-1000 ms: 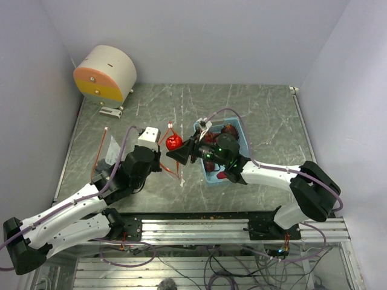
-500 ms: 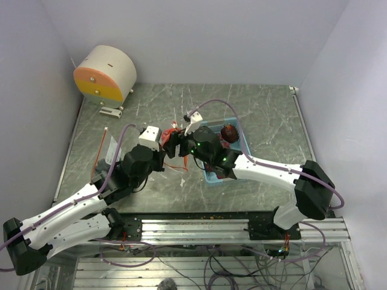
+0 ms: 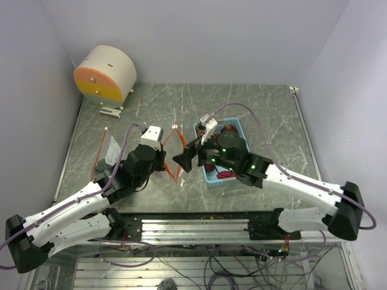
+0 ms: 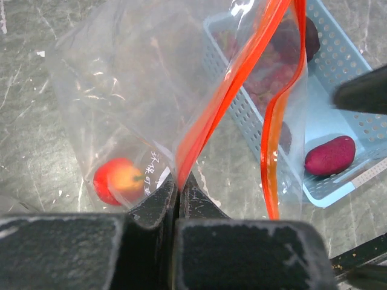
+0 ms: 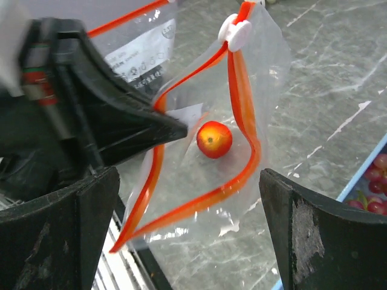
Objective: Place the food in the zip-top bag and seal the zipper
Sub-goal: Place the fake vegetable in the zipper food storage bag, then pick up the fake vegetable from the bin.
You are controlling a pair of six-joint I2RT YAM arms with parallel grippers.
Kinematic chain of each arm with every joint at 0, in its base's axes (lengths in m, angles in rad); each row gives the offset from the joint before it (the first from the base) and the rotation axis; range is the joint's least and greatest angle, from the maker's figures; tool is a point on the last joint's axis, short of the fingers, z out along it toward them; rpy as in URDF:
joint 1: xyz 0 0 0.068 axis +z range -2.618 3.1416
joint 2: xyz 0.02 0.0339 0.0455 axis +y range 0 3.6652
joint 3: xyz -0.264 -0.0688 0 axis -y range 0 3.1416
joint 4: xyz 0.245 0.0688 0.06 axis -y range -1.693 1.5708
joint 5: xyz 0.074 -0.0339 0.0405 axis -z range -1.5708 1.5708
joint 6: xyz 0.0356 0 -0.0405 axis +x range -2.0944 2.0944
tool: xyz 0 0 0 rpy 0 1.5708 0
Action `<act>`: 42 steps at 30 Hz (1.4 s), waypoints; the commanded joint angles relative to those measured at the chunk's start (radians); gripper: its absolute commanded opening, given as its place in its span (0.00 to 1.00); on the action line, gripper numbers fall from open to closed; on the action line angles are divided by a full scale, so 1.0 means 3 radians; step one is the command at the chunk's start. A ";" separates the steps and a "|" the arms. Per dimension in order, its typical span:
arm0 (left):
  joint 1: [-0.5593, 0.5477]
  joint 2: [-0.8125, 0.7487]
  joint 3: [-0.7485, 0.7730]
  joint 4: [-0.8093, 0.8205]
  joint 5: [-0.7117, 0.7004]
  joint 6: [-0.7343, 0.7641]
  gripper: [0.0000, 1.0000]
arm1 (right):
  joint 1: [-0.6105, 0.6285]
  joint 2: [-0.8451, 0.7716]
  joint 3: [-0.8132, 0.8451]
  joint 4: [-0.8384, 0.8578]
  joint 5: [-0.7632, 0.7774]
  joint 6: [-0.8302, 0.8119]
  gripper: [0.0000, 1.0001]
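Observation:
The robot's right gripper should go next to the purple-red oval piece (image 3: 225, 174) on the near side of the blue tray and close there.
The clear zip-top bag (image 3: 172, 154) hangs open between the arms. My left gripper (image 4: 179, 187) is shut on the middle of one side of its orange-red zipper (image 4: 242, 72). One round red-and-yellow fruit (image 5: 214, 139) lies inside the bag (image 5: 199, 175), also visible in the left wrist view (image 4: 118, 180). My right gripper (image 5: 190, 205) is wide open and empty, just in front of the bag's mouth (image 3: 184, 160). More food stays in the blue tray (image 3: 240, 127): dark red berries (image 3: 227, 132) and a purple-red oval piece (image 4: 329, 155).
A white slider (image 5: 236, 31) sits at the zipper's far end. A second flat bag (image 3: 106, 154) lies at the left. A round cream and orange device (image 3: 106, 72) stands at the back left. A metal rail (image 3: 205, 229) runs along the near edge.
My right gripper carried a red fruit over the bag's mouth, opened wide and drew back. The fruit now lies inside the bag. The left gripper kept its hold.

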 commanded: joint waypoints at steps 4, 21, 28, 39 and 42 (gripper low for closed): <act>-0.0001 0.0030 -0.0065 0.0149 -0.0063 -0.0029 0.07 | -0.0094 -0.0438 -0.0126 -0.1037 0.0824 0.0214 1.00; -0.0003 -0.0157 -0.0099 0.0036 -0.0089 0.0016 0.07 | -0.1038 0.0216 -0.0457 -0.1941 0.0281 0.0617 1.00; -0.0002 -0.0281 -0.0160 0.0080 -0.0095 0.0009 0.07 | -0.1057 0.0668 -0.0405 -0.1959 0.0348 0.0553 1.00; -0.0004 -0.0381 -0.0132 -0.0032 -0.0148 0.0017 0.07 | -0.1085 0.0994 -0.0392 -0.2054 0.0234 0.0291 0.95; -0.0004 -0.0354 -0.0118 -0.0059 -0.0167 0.0011 0.07 | -0.1114 0.0988 -0.0375 -0.1992 0.0207 0.0266 0.71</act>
